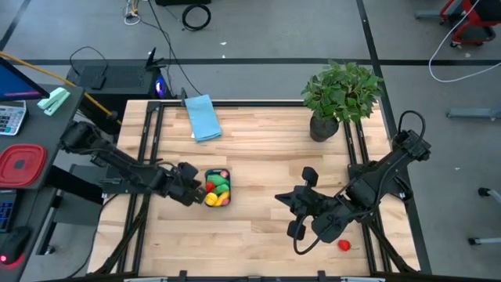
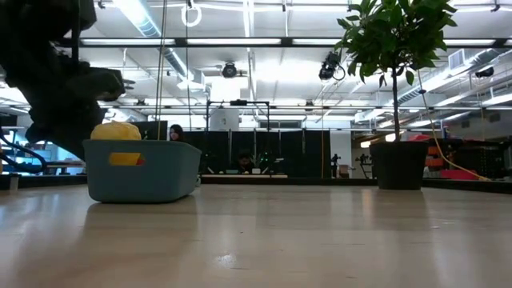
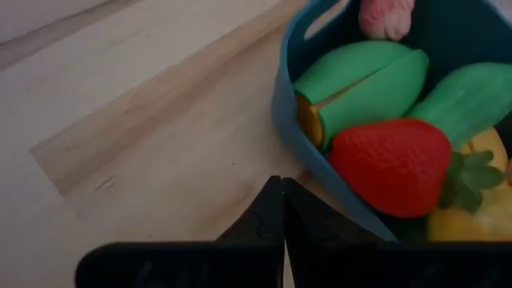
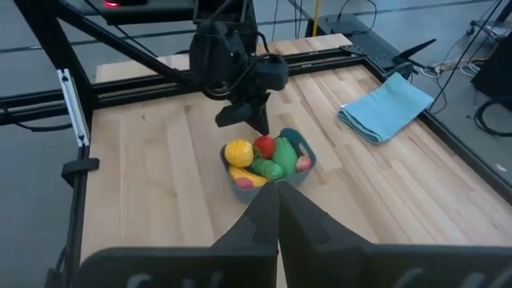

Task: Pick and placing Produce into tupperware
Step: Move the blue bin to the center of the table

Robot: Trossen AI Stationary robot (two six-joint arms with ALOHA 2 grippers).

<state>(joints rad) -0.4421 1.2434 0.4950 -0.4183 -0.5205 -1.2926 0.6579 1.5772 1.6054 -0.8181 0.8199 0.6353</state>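
Note:
I should use my left gripper to push the dark teal tupperware across the bare wood to the middle of the table (image 1: 258, 207).
The dark teal tupperware (image 1: 218, 189) stands on the table left of centre. It holds produce: a red strawberry (image 3: 392, 164), green pieces (image 3: 364, 84), a yellow piece (image 4: 238, 152) and a pink bit (image 3: 384, 16). One tiny red piece (image 1: 343, 245) lies on the table at the near right. My left gripper (image 3: 280, 196) is shut and points down at the table beside the tub's left wall. My right gripper (image 4: 276, 212) is shut, empty, and held high right of centre, pointing toward the tub. My left gripper's shut fingertips (image 3: 270, 192) stand low beside the tub's outer left wall (image 3: 300, 164), slanting down from the table's left. Whether they touch the wall or the table, I cannot tell.
A potted plant (image 1: 338, 98) stands at the far right and a light blue folded cloth (image 1: 203, 117) lies at the far edge. A red square container (image 1: 22, 164) sits off the table to the left. Bare wood lies between the tub and my right arm.

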